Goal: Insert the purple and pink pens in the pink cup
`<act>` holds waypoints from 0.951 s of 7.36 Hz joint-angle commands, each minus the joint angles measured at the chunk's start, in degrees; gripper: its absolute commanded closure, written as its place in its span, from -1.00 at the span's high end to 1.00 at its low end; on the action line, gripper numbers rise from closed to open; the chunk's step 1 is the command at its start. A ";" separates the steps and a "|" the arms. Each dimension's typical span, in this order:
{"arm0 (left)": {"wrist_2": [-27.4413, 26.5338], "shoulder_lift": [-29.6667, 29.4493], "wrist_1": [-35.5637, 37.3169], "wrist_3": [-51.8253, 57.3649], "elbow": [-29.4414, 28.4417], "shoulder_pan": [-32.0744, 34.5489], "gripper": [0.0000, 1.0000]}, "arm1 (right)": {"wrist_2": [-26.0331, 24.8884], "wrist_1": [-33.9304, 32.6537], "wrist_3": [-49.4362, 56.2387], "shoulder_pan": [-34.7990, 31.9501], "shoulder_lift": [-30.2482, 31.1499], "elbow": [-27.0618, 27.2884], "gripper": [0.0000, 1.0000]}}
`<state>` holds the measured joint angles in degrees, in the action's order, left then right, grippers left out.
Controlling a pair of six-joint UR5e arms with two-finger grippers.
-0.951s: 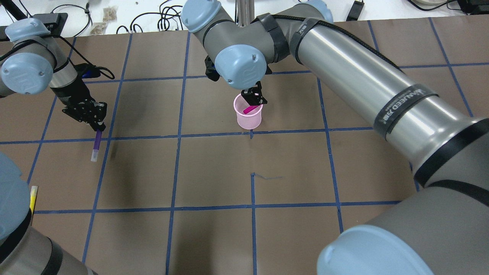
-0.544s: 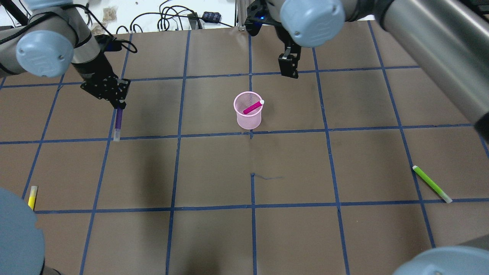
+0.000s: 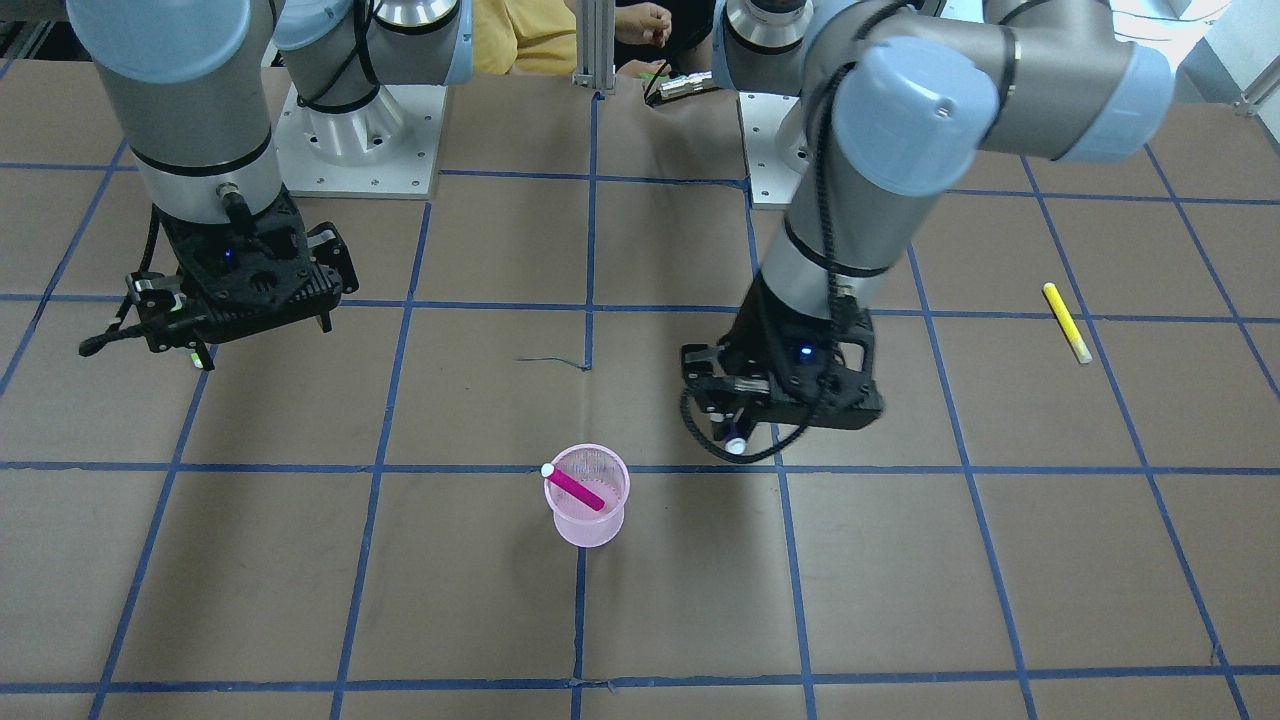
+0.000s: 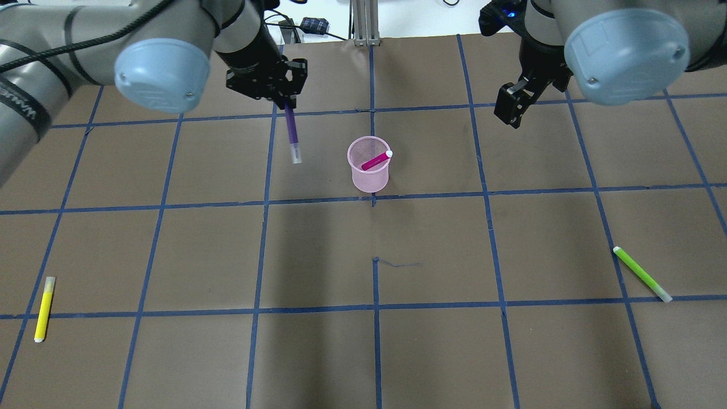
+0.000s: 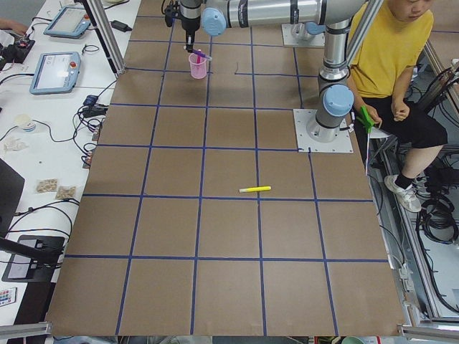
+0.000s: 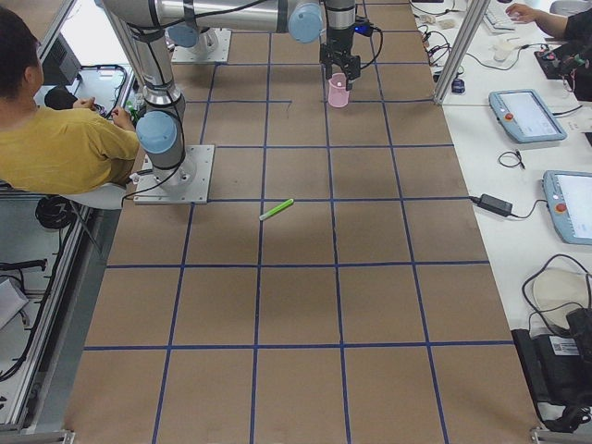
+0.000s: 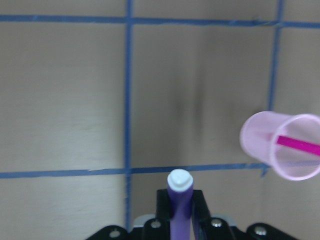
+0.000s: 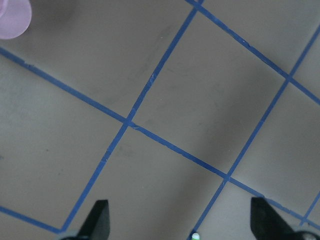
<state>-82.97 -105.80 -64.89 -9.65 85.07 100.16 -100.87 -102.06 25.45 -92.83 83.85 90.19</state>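
Note:
Next, my left gripper lets go of the purple pen inside the pink cup [image 3: 599,490] [image 7: 291,158], where it will sit beside the leaning pink pen. The purple pen is in the air beside the cup.
The pink mesh cup [image 4: 369,180] stands upright near the table's middle, with the pink pen [image 4: 376,161] leaning inside it. My left gripper [image 4: 282,102] is shut on the purple pen [image 4: 292,133] and holds it in the air, clear end down, to the left of the cup and apart from it. In the left wrist view the purple pen [image 7: 180,205] sits between the fingers, with the cup [image 7: 280,150] at the right. My right gripper [image 4: 511,111] is open and empty, to the right of the cup and beyond it. Its wrist view shows the cup [image 8: 12,15] at the top left corner.
A yellow pen [image 4: 44,308] lies at the near left of the table and a green pen [image 4: 642,274] at the near right. Cables and boxes lie past the far edge. A person in a yellow shirt [image 5: 391,50] sits behind the robot's base.
My left gripper has carried the purple pen right and farther away, toward the cup. My right gripper let go of the pink pen into the cup and has moved away to the right.

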 commanded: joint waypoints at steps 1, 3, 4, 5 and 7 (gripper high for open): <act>-2.09 -1.51 14.14 -5.02 1.58 8.01 -1.00 | 3.97 -0.87 -15.29 0.46 0.96 -0.27 1.00; -6.50 -1.69 22.64 -4.51 7.27 8.91 -1.00 | 6.48 -0.51 -24.72 0.55 1.22 -0.37 1.00; -6.51 -1.87 28.53 -4.15 10.00 8.82 -1.00 | 7.08 0.88 -26.92 0.46 2.27 0.07 1.00; -6.59 -2.04 29.55 -4.84 10.90 8.82 -1.00 | 7.35 3.94 -26.95 0.55 2.63 -0.28 1.00; -6.59 -3.44 31.39 -4.51 11.17 8.74 -1.00 | 7.44 4.24 -27.30 0.46 2.72 -0.10 1.00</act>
<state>-89.52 -108.50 -34.99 -14.50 95.65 108.95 -93.60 -98.36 -1.52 -92.34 86.42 90.02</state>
